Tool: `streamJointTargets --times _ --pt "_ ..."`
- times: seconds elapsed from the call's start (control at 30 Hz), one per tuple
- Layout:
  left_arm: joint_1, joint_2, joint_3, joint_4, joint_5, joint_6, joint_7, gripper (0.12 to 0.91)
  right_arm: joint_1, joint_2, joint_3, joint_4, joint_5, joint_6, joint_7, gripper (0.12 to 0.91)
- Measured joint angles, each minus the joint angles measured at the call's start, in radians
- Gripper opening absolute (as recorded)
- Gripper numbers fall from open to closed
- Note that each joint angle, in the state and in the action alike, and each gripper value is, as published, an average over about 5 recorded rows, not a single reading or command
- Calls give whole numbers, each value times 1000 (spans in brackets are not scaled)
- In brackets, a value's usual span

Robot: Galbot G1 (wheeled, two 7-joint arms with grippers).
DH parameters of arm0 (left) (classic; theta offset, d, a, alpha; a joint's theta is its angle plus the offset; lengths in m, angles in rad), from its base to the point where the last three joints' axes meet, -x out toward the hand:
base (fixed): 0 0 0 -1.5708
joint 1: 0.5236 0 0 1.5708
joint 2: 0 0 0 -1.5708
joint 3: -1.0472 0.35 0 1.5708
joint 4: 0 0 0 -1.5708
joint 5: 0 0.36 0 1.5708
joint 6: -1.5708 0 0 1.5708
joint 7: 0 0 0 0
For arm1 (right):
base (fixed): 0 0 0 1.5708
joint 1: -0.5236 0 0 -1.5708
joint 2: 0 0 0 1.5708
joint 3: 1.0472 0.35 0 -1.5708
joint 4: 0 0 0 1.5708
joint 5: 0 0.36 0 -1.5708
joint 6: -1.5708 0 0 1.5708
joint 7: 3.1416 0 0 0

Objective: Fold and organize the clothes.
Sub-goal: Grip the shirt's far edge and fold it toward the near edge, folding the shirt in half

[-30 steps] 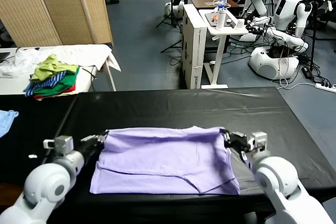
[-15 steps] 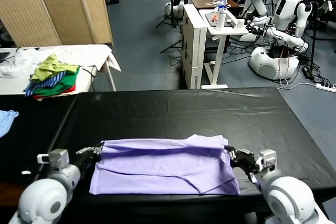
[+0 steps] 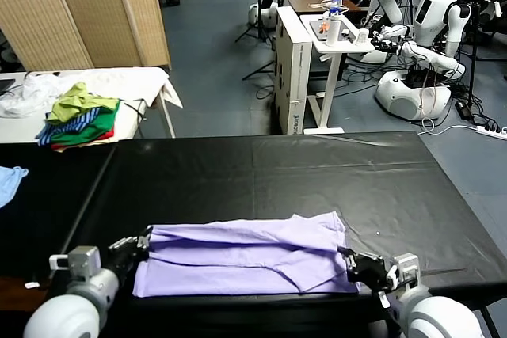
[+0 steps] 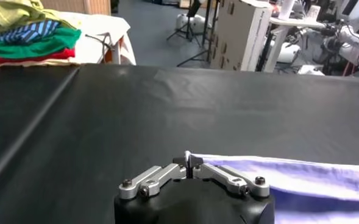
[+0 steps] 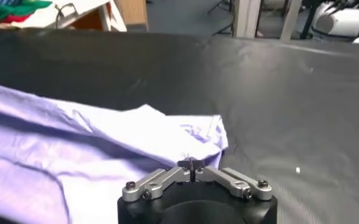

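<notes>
The robot's left gripper needs to release the pinched edge of the lavender T-shirt on the black table, a little nearer the table's front edge (image 3: 142, 253).
The clothes, one pale lavender T-shirt (image 3: 245, 259), lie folded in a long band near the black table's front edge. My left gripper (image 3: 144, 238) is at the band's left end, shut on a pinch of the shirt's edge. In the left wrist view that gripper (image 4: 190, 161) holds a small tuft of the lavender shirt (image 4: 301, 182) between closed fingertips. At the band's right end my right gripper (image 3: 345, 256) is shut on the shirt's edge. The right wrist view has this gripper (image 5: 191, 164) closed against the rumpled shirt (image 5: 94, 143).
The black table (image 3: 317, 172) stretches away behind the shirt. A green, blue and red heap of garments (image 3: 79, 120) sits on a white table at back left, with a light blue cloth (image 3: 9, 180) at the left edge. A white cabinet (image 3: 297, 69) and other robots (image 3: 428, 45) stand beyond.
Both grippers have drawn back toward the table's front edge, carrying the shirt's far edge with them. The shirt has gone from a broad sheet to a narrower folded band.
</notes>
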Motion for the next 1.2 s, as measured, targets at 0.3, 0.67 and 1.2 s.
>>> streamJointTargets --times 0.3,0.67,1.2 --pt "72 -32 5 22 170 -88 68 157 4 -5 -13 -7 0 0 -2 140" --pt "140 -82 19 70 356 -240 132 157 15 -24 -26 -10 3 0 -2 140" --pt "220 -164 56 16 488 -284 26 821 -10 -35 -44 24 3 0 -3 140"
